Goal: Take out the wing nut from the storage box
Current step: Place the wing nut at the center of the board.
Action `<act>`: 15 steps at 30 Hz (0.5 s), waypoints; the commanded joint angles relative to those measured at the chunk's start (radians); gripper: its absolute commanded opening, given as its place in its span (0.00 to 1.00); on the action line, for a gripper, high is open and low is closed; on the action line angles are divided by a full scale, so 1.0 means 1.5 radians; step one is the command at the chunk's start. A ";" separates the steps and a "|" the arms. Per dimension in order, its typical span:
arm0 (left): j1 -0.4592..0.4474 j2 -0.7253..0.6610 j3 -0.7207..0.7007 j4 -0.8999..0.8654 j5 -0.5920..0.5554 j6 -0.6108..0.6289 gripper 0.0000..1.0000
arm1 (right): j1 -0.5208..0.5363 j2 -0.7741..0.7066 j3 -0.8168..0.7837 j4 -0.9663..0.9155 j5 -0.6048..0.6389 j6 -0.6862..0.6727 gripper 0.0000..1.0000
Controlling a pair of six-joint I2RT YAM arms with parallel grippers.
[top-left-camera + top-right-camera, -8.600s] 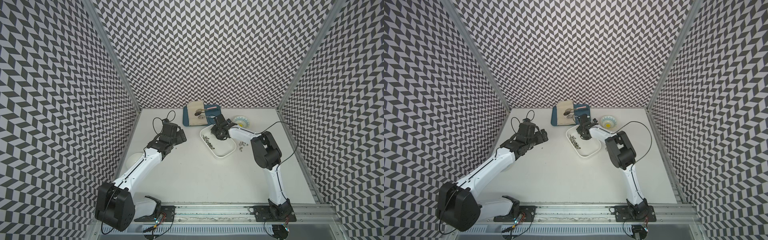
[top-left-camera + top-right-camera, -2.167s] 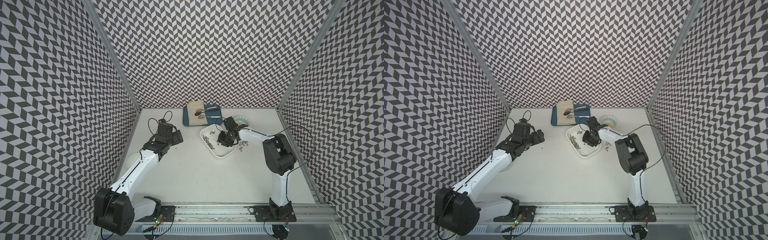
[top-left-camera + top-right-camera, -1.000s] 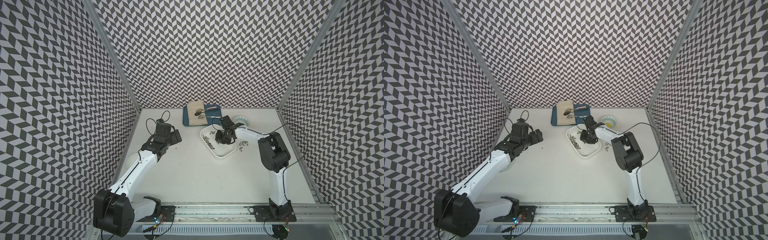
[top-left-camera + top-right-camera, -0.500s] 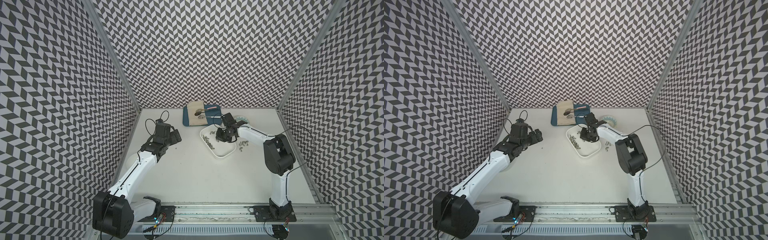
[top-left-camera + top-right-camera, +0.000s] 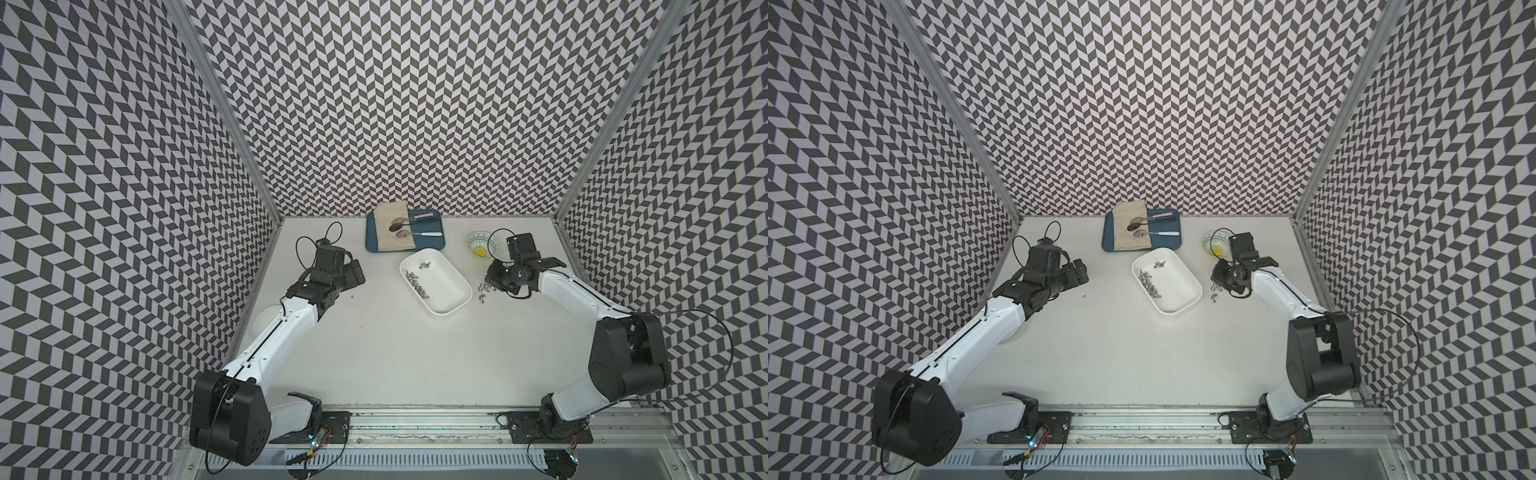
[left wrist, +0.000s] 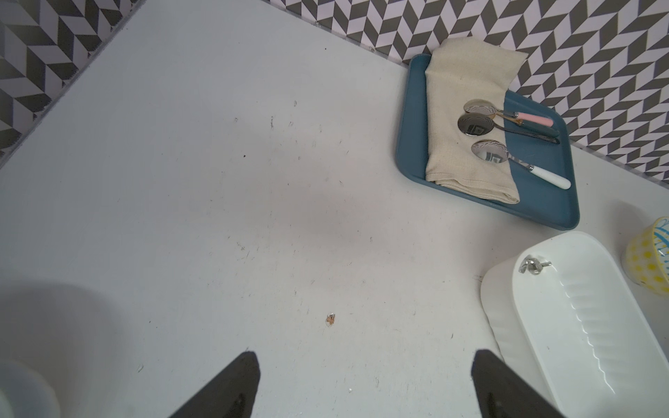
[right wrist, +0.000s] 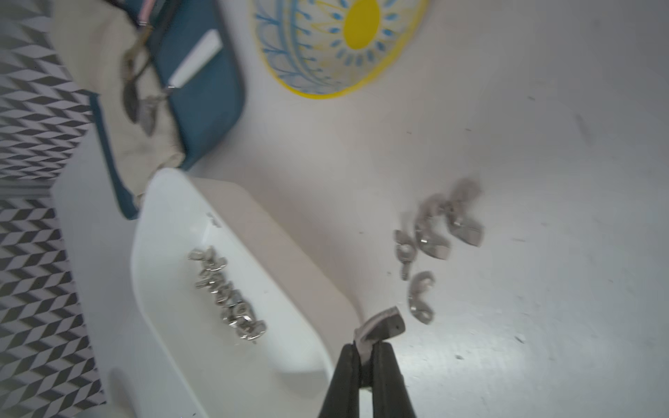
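I need to use my right gripper to release the metal wing nut beside the frontmost loose wing nut (image 5: pixel 487 299) (image 7: pixel 448 298), away from the storage box.
The white storage box (image 5: pixel 451 305) (image 5: pixel 1179 297) lies mid-table with a row of small metal parts (image 5: pixel 417 284) (image 7: pixel 226 293) along one side and a couple more (image 5: pixel 424 264) at its far end. My right gripper (image 7: pixel 367 347) (image 5: pixel 493 281) hangs just right of the box, shut on a metal wing nut (image 7: pixel 380 325) that sticks out past the fingertips. Several loose wing nuts (image 7: pixel 430 231) (image 5: pixel 483 287) lie on the table right there. My left gripper (image 6: pixel 365 362) (image 5: pixel 355 274) stands open and holds nothing, over bare table left of the box (image 6: pixel 579 325).
A dark-blue tray (image 5: pixel 432 244) with a beige cloth and three spoons sits against the back wall. A patterned round bowl (image 5: pixel 478 246) (image 7: pixel 340 43) stands behind my right wrist. A small speck (image 6: pixel 330 319) lies on the table ahead of the left fingers.
My right gripper has swung from above the storage box to the table at its right side, and has closed. The left arm has barely moved.
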 commanded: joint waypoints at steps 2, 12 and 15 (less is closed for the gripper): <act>-0.011 0.009 0.033 0.016 0.010 0.005 0.95 | -0.033 -0.022 -0.062 0.040 0.026 -0.019 0.00; -0.014 0.011 0.041 0.015 0.008 0.011 0.95 | -0.036 0.039 -0.068 0.093 0.014 -0.032 0.01; -0.014 0.010 0.039 0.014 0.008 0.008 0.95 | -0.026 0.063 -0.047 0.089 0.011 -0.037 0.01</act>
